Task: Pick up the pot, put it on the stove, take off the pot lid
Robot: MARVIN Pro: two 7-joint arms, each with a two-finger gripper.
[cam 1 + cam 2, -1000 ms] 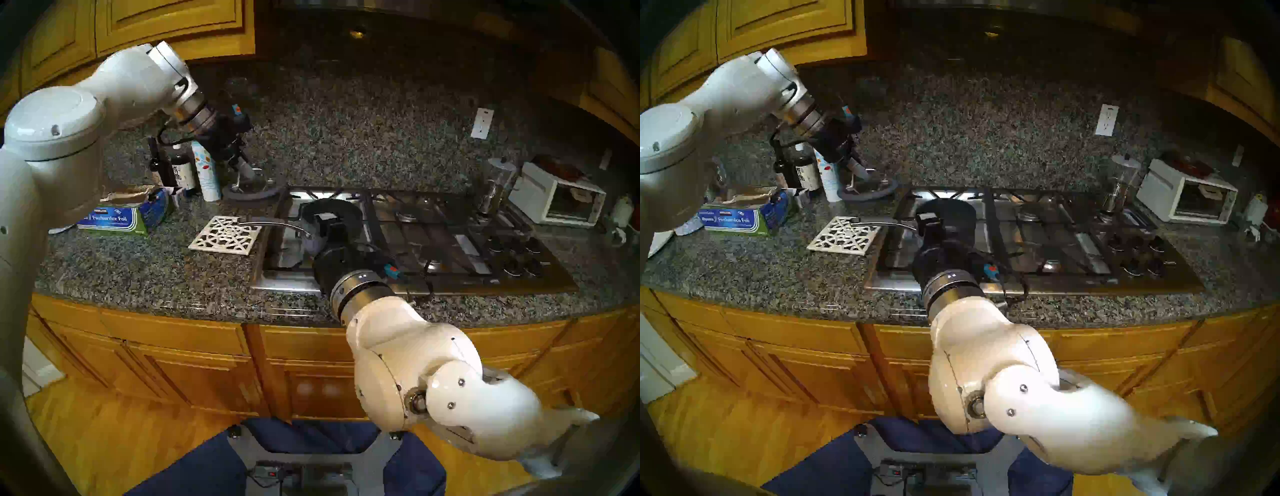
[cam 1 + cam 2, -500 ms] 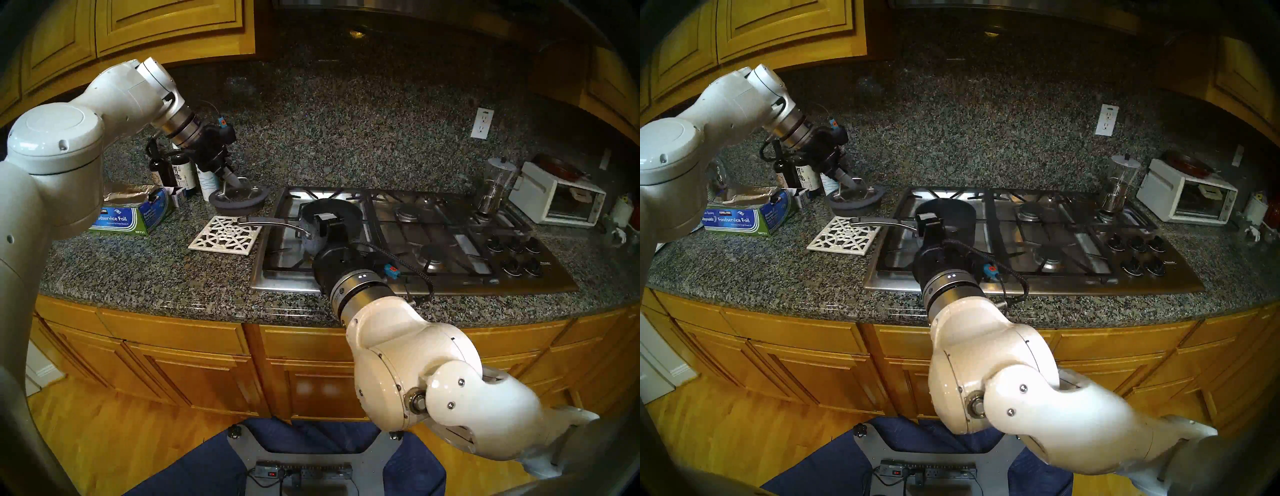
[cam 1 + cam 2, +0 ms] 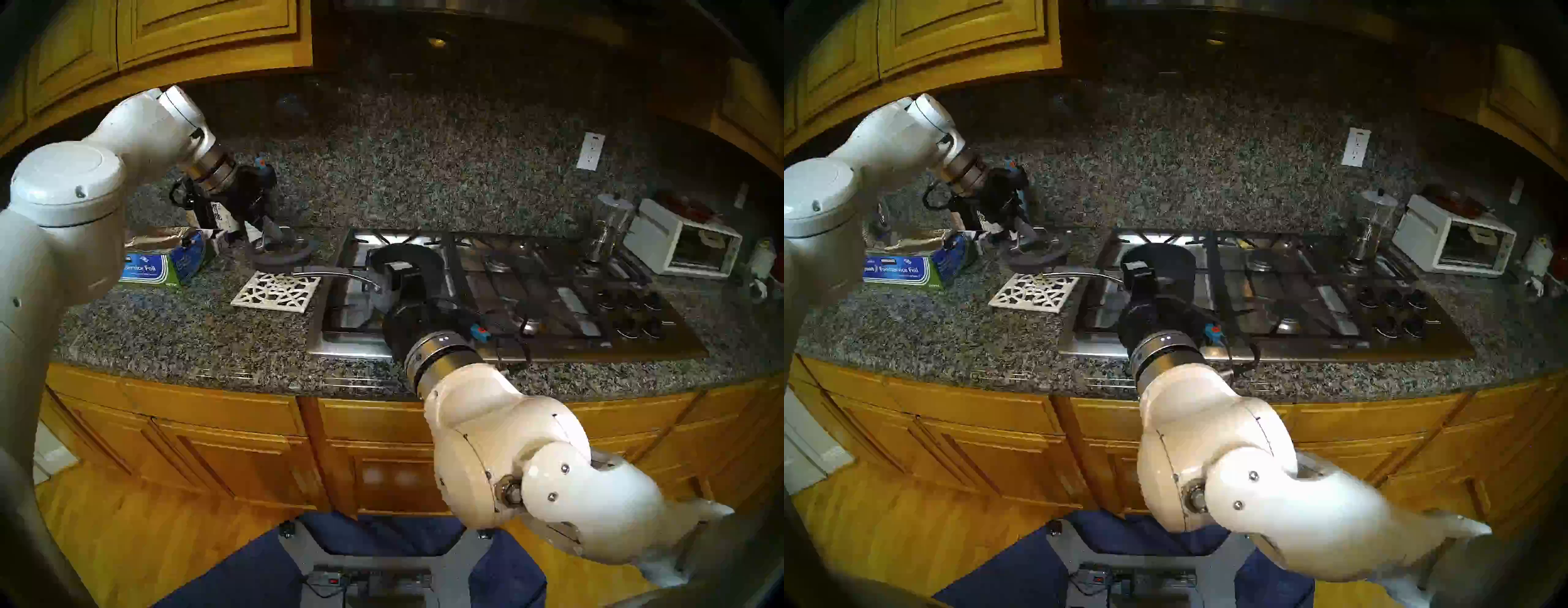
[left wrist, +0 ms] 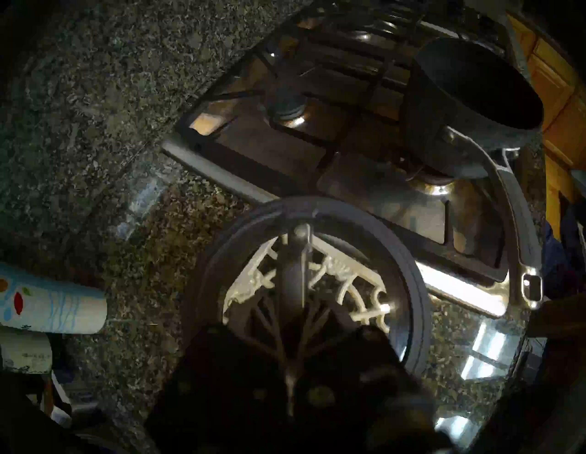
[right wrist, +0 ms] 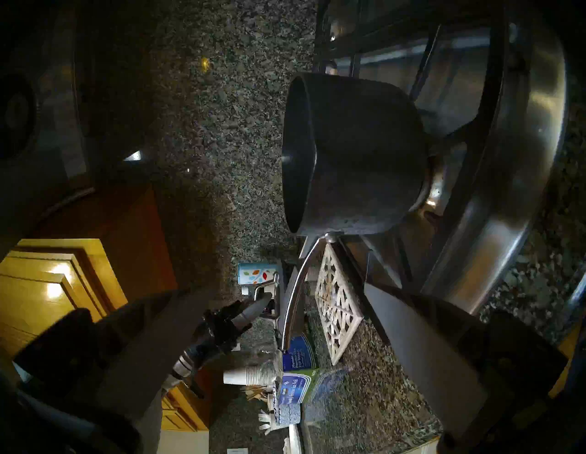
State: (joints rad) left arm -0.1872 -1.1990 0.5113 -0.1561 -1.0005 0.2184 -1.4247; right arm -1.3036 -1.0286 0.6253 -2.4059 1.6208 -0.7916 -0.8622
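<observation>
My left gripper is going to set the glass pot lid down and let go of it on the white lattice trivet (image 3: 270,291) (image 4: 319,317) beside the stove. The lid is low over the trivet's far edge.
The dark speckled pot (image 3: 407,254) (image 3: 1166,259) (image 5: 358,152) stands uncovered on the front left burner of the steel stove (image 3: 551,297) (image 3: 1293,297). Its steel handle (image 3: 335,276) reaches left over the counter. My left gripper (image 3: 273,231) (image 3: 1026,231) (image 4: 293,336) is shut on the loop handle of the glass pot lid (image 3: 282,257) (image 3: 1038,254) (image 4: 409,269). It holds the lid low over the far edge of the trivet. My right gripper (image 3: 407,276) (image 3: 1140,271) (image 5: 279,288) stands open, rolled sideways, at the pot's near side, holding nothing.
A white lattice trivet (image 3: 275,293) (image 3: 1034,293) lies left of the stove. Behind it are a foil box (image 3: 161,265), dark bottles and paper cups (image 4: 54,304). A coffee maker (image 3: 611,229) and white toaster oven (image 3: 683,246) stand at the right, near black knobs (image 3: 632,314).
My left arm has carried the lid left, nearer and lower, from beside the stove's back left corner to just over the trivet's far edge. The right arm has not moved.
</observation>
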